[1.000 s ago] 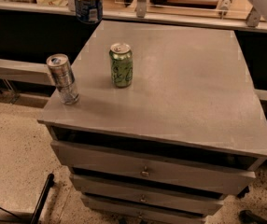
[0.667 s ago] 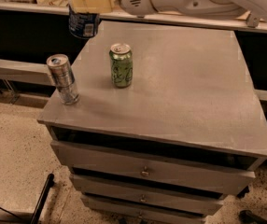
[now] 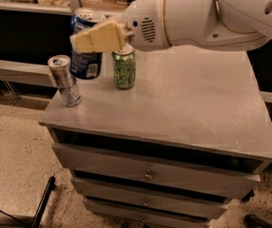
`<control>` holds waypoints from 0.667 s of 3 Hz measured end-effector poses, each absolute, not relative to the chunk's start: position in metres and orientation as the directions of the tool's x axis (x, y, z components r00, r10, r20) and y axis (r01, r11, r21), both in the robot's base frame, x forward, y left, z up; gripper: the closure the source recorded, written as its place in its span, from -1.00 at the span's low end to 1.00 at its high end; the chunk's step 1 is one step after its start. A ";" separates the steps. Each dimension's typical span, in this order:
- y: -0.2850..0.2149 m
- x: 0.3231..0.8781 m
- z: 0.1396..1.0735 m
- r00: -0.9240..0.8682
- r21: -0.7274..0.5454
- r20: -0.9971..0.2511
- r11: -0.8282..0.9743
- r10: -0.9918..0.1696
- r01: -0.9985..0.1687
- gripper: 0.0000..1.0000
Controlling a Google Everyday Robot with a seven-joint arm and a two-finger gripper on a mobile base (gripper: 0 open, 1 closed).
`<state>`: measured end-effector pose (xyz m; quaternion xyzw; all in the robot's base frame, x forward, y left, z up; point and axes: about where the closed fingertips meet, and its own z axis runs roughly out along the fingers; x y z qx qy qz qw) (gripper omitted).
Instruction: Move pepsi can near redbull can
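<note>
The robot's gripper needs to set the pepsi can, now hanging in the air higher than the redbull can, down on the cabinet top beside the redbull can [image 3: 94,112], toward the front edge.
The pepsi can [image 3: 85,56] is dark blue with a silver top and is held in my gripper [image 3: 95,38], whose pale yellow fingers [image 3: 100,36] close across its upper part. It hangs in the air above the left part of the grey cabinet top [image 3: 188,99], just right of the redbull can [image 3: 64,80]. The redbull can is slim, silver with bluish panels, and stands upright near the front left corner. My white arm [image 3: 207,15] reaches in from the upper right.
A green can [image 3: 124,66] stands upright just right of the pepsi can, under my gripper's wrist. The cabinet has several drawers [image 3: 148,175] below. A dark shelf with items runs behind. The speckled floor [image 3: 17,146] lies to the left.
My arm has swung down and forward from the back, carrying the pepsi can to a spot close beside the redbull can. The redbull and green cans have not moved.
</note>
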<state>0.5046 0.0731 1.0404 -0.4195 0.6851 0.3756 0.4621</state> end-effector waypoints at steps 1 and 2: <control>0.079 0.489 1.014 -0.208 0.097 -0.928 0.336 -0.311 -0.937 1.00; 0.088 0.485 0.987 -0.154 0.017 -0.906 0.329 -0.393 -0.944 1.00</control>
